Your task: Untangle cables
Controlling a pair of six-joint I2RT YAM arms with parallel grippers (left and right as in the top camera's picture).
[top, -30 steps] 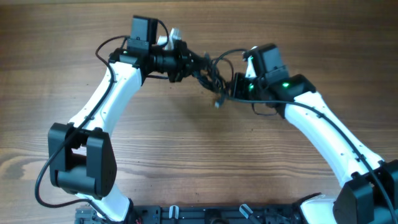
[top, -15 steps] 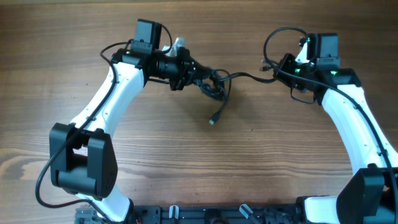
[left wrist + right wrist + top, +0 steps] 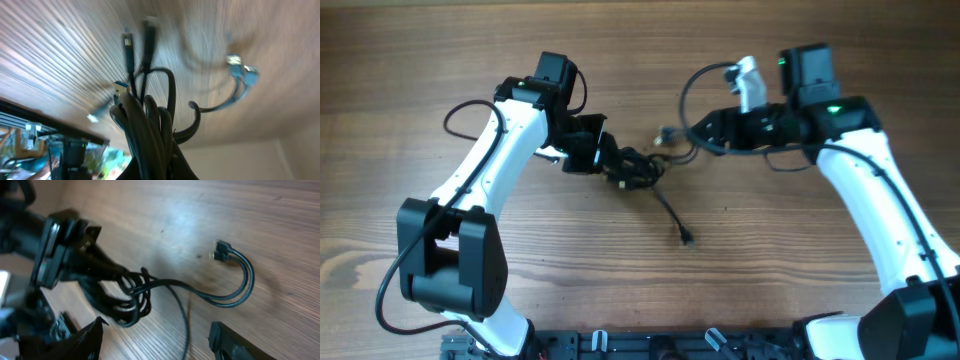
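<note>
Many strands of cable are squeezed into a bundle in my left gripper, so next I move the tangle toward my right gripper, put it down and grab it by its loops (image 3: 640, 172).
The cables (image 3: 638, 168) form a small black tangle at the table's middle, and my left gripper (image 3: 620, 163) is shut on it. One strand trails toward the front and ends in a plug (image 3: 687, 238). A doubled strand ends in small plugs (image 3: 666, 132) just left of my right gripper (image 3: 705, 130), which is open and holds nothing. In the left wrist view the cables (image 3: 145, 120) rise as a bundle out of the shut gripper (image 3: 162, 170). In the right wrist view the tangle (image 3: 127, 300) and the doubled plug ends (image 3: 222, 250) lie ahead of my open gripper (image 3: 155, 340), whose fingers (image 3: 82, 337) stand wide apart.
The wooden table (image 3: 640, 290) stretches around both arms. A black rail with clips (image 3: 650, 345) runs along the front edge. The thicker black wire (image 3: 695, 85) fixed to the right arm loops above its gripper.
My right gripper has let go of the strand it was pulling, opened, and risen. The left gripper moved down with the bundle, and the loose plug slid front-right.
</note>
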